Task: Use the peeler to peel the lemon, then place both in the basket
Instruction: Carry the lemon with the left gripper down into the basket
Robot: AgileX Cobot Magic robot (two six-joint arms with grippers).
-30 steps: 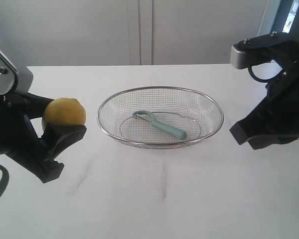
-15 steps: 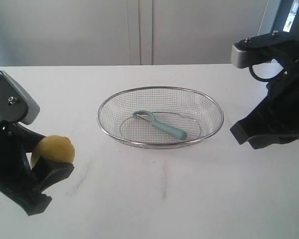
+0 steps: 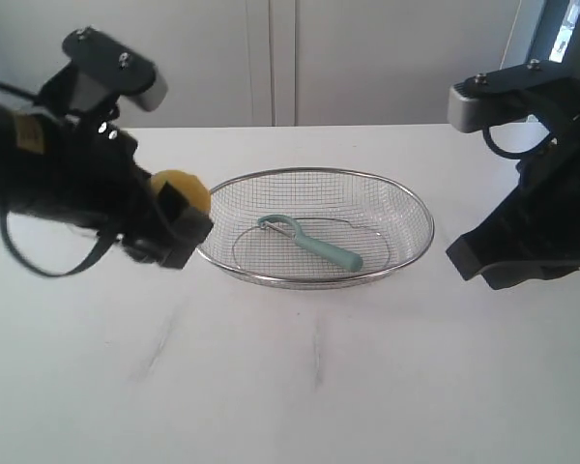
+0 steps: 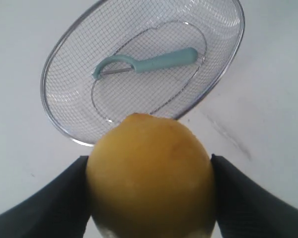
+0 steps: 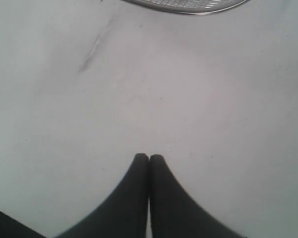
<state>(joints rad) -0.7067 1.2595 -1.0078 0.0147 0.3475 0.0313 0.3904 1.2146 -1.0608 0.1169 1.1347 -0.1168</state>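
Note:
My left gripper is to let go of the yellow lemon in the basket (image 3: pixel 266 234) (image 4: pixel 115 91), next to the curved head of the teal peeler. The lemon is now just outside the basket's rim.
My left gripper (image 3: pixel 179 217) is shut on the yellow lemon (image 3: pixel 182 188), holding it in the air just outside the left rim of the wire-mesh basket (image 3: pixel 411 193). In the left wrist view the lemon (image 4: pixel 151 173) fills the space between the two black fingers (image 4: pixel 54 203), with the basket (image 4: pixel 54 64) beyond it. The teal peeler (image 3: pixel 314 245) lies inside the basket, also seen as the peeler (image 4: pixel 149 62) from the wrist. My right gripper (image 5: pixel 149 157) is shut on nothing above bare table, right of the basket; its arm (image 3: pixel 532 193) stands at the right.
The white table (image 3: pixel 319 367) carries only the basket; a faint scuff mark (image 3: pixel 316 348) runs in front of it. A pale wall stands behind. The basket's rim (image 5: pixel 188 7) shows at one edge of the right wrist view.
The left arm dipped low at the table's left, then swung up and rightward with the lemon to the basket's left rim. The right arm has stayed still.

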